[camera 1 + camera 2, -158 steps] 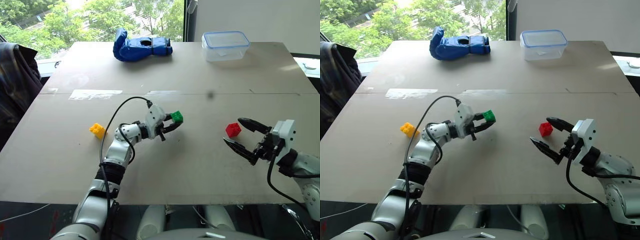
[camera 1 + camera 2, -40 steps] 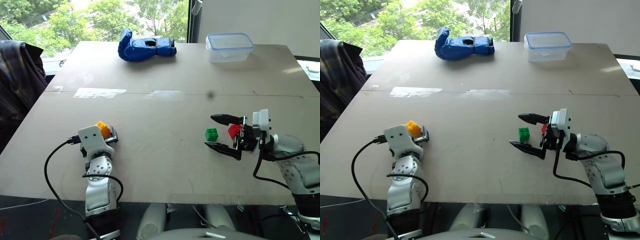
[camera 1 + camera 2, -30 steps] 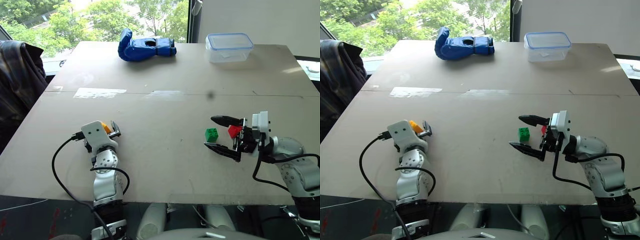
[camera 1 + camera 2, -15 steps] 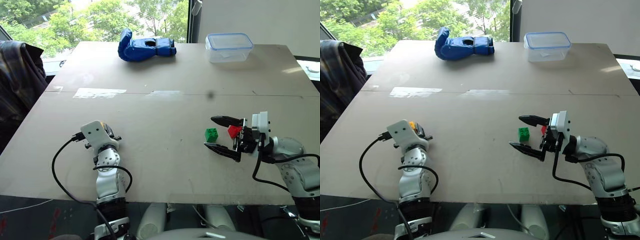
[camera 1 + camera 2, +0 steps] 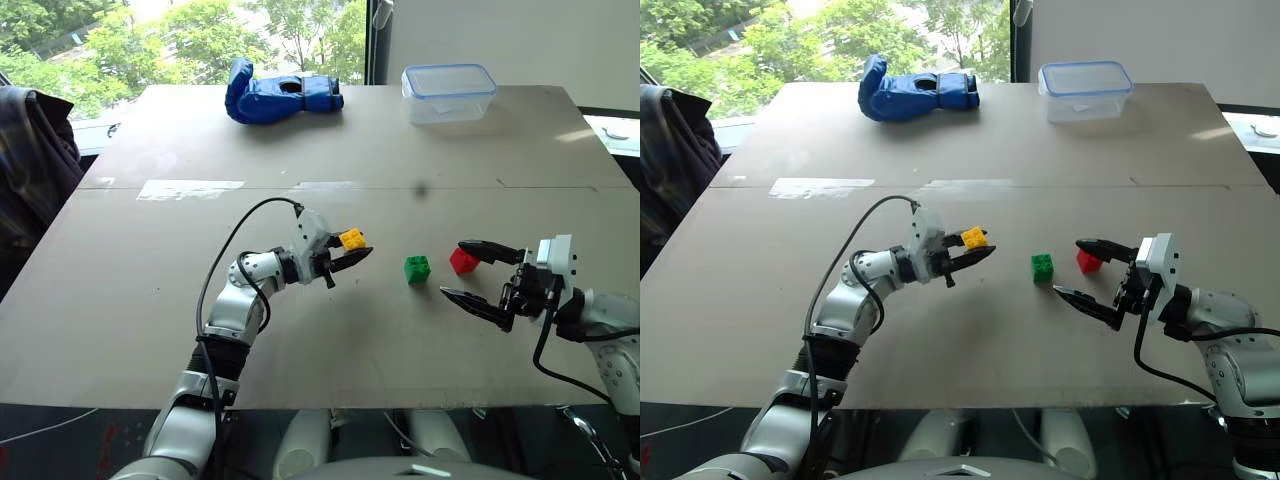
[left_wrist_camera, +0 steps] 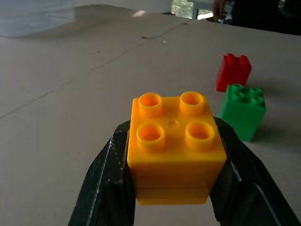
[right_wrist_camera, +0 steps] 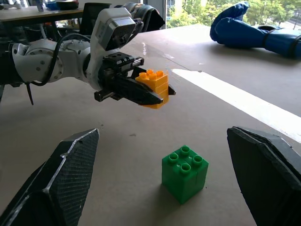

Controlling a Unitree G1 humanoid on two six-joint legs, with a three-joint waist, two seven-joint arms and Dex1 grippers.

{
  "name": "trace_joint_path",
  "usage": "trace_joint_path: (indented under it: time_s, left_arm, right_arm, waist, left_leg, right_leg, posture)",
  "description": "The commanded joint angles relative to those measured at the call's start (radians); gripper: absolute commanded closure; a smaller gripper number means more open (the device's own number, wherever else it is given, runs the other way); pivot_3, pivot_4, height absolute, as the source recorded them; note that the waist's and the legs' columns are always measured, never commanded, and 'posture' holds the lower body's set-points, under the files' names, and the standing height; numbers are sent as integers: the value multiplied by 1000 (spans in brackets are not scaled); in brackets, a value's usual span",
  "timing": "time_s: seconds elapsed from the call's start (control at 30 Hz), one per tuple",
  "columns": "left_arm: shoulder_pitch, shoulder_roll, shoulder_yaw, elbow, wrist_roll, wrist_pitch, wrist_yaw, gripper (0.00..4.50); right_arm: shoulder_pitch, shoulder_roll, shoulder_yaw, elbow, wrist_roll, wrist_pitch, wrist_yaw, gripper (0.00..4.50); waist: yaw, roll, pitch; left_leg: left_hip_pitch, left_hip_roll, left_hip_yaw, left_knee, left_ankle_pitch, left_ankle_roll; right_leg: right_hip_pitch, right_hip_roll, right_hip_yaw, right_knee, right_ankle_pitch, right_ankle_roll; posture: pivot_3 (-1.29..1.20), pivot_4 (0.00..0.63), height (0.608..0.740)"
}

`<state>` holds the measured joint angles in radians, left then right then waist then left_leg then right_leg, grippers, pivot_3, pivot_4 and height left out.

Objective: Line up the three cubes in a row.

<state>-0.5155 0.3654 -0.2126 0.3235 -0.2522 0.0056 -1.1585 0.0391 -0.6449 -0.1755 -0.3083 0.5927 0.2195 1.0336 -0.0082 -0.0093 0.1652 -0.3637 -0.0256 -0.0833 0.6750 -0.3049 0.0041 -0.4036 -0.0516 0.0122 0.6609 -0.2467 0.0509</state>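
Observation:
The robot's left gripper should release the yellow-orange cube on the table [image 5: 367,282] beside the green cube, facing away from the red cube.
My left gripper [image 5: 358,248] is shut on the yellow-orange cube [image 5: 352,239] and holds it just above the table [image 5: 330,330], pointing right toward the other two. Its black fingers [image 6: 106,179] clamp the cube's [image 6: 175,148] sides, studs up. The green cube [image 5: 417,269] stands on the table a short way right of it, and the red cube [image 5: 463,261] stands just right of the green one. My right gripper [image 5: 453,268] is open wide, level, facing left. The red cube lies by its far finger, and the green cube [image 7: 184,173] stands ahead of its tips.
A blue glove [image 5: 283,93] and a clear plastic box [image 5: 448,92] lie at the table's far edge. A strip of tape [image 5: 190,189] runs along the seam at mid-left. A dark garment [image 5: 30,150] hangs beyond the left edge.
My left gripper shut on the yellow-orange cube at the table's left, then swung right with it to the middle. My right gripper drew back to the right, away from the green cube.

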Motion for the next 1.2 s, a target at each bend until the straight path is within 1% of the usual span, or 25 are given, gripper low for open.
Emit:
trace_joint_path:
  time_s: [0.03,0.13,0.27,0.37,0.47,0.67,0.9,1.07,1.2]
  left_arm:
    - [-85,10,-86,125,49,-114,-202,3168]
    - [-166,-7,-97,295,85,-213,-259,3168]
    - [-261,-37,-85,504,125,-310,-259,3168]
    - [-296,-48,-83,584,137,-341,-289,3168]
    - [-311,-57,-74,625,146,-353,-277,3168]
    - [-292,-53,-40,607,145,-337,-254,3168]
    - [-193,-25,-30,471,143,-269,-241,3168]
    - [-136,-27,-24,368,131,-207,-212,3168]
    - [-96,-24,-23,322,123,-181,-205,3168]
  right_arm:
    - [53,-11,-55,-71,18,-11,-11,0]
    - [110,-6,-74,-123,47,6,-23,0]
    - [166,7,-86,-165,47,-5,-45,0]
    - [193,14,-99,-180,45,-12,-64,0]
    - [212,15,-111,-186,45,-19,-68,0]
    - [226,11,-120,-185,49,-30,-65,0]
    - [190,5,-107,-153,42,-37,-54,0]
    - [182,-1,-107,-137,41,-42,-41,0]
    - [174,-2,-100,-129,37,-46,-36,0]
  waist:
    - [-2,0,0]
    - [-8,0,0]
    - [-6,-1,0]
    - [-6,-1,1]
    - [-6,-1,0]
    - [-6,-1,0]
    - [-11,-1,0]
    - [-9,-1,0]
    - [-9,-1,0]
  left_leg:
    - [1,0,0,0,0,0]
    - [1,0,0,0,-1,1]
    - [1,1,0,0,-1,2]
    - [1,0,0,1,-1,2]
    - [1,0,0,1,-1,2]
    - [2,0,0,2,-1,2]
    - [2,2,0,2,-1,2]
    - [2,2,0,2,-1,2]
    - [3,2,0,2,-1,2]
  right_leg:
    - [0,0,1,0,0,0]
    - [0,0,2,0,0,0]
    - [0,1,1,1,0,0]
    - [0,1,1,1,0,0]
    - [0,1,1,1,0,0]
    - [1,1,2,2,0,1]
    - [1,2,2,2,0,1]
    - [1,2,2,2,0,0]
    - [1,2,3,2,0,0]
  posture:
    - [0,150,740]
    - [0,150,740]
    - [0,150,740]
    - [0,150,740]
    - [0,150,740]
    - [0,150,740]
    - [0,150,740]
    - [0,150,740]
    - [0,150,740]
